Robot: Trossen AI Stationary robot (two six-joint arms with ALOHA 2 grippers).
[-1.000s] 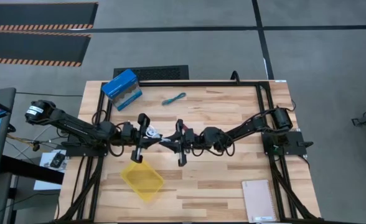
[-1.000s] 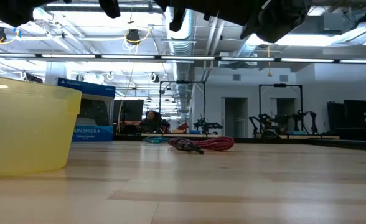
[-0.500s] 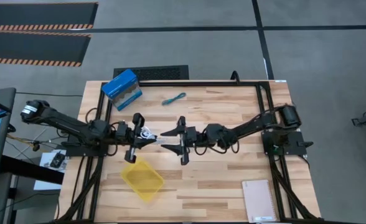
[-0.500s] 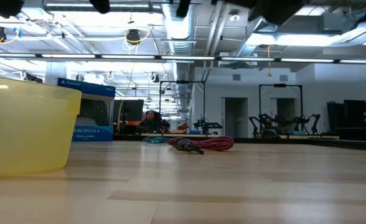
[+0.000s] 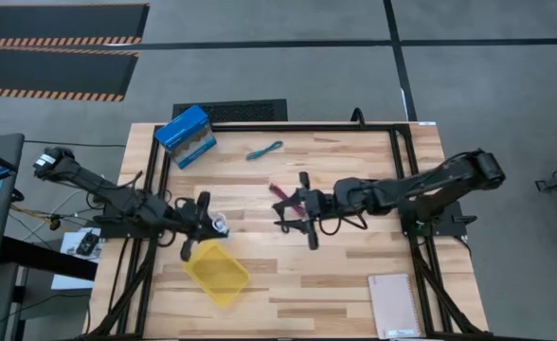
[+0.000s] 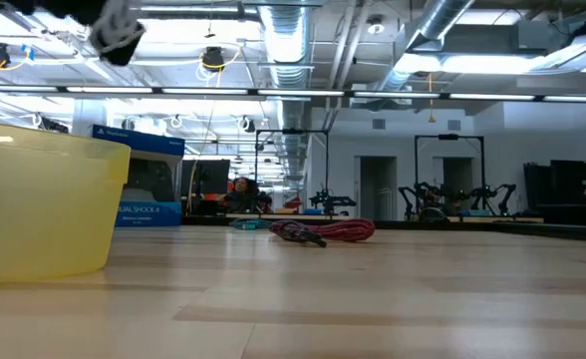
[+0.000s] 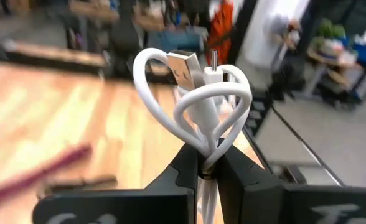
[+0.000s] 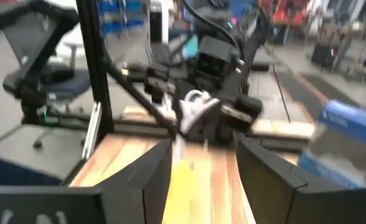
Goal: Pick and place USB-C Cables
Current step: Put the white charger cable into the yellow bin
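My left gripper has the white USB-C cable. It will let go of it inside the yellow tray (image 5: 213, 274), around the middle of its bottom.
My left gripper (image 5: 212, 225) is shut on the white USB-C cable (image 7: 198, 99), a small coiled bundle held high over the table just beyond the far corner of the yellow tray (image 5: 217, 272). In the low view the white cable (image 6: 119, 30) hangs at the top. The dark red cable (image 5: 280, 192) lies on the wood at the table's middle. The teal cable (image 5: 264, 150) lies nearer the far edge. My right gripper (image 5: 283, 213) stands open and holds nothing, raised just right of the dark red cable and facing the left gripper. My left gripper pinches the white cable's bundle where its loops gather (image 7: 203, 163), between the tips of its two fingers. The fingers lie nearly level and point toward the table's right. The loops and both plugs (image 7: 192, 68) stick out beyond the fingertips, clear of the table.
A blue box (image 5: 186, 135) stands at the far left corner. A pale notebook (image 5: 394, 305) lies at the near right corner. Bare wood lies between the tray and the notebook.
My left gripper has carried the white cable from the table's middle toward the left and near edges, up to the yellow tray. My right gripper has drawn back toward the right edge and risen. The dark red cable, earlier hidden under the arms, now shows.
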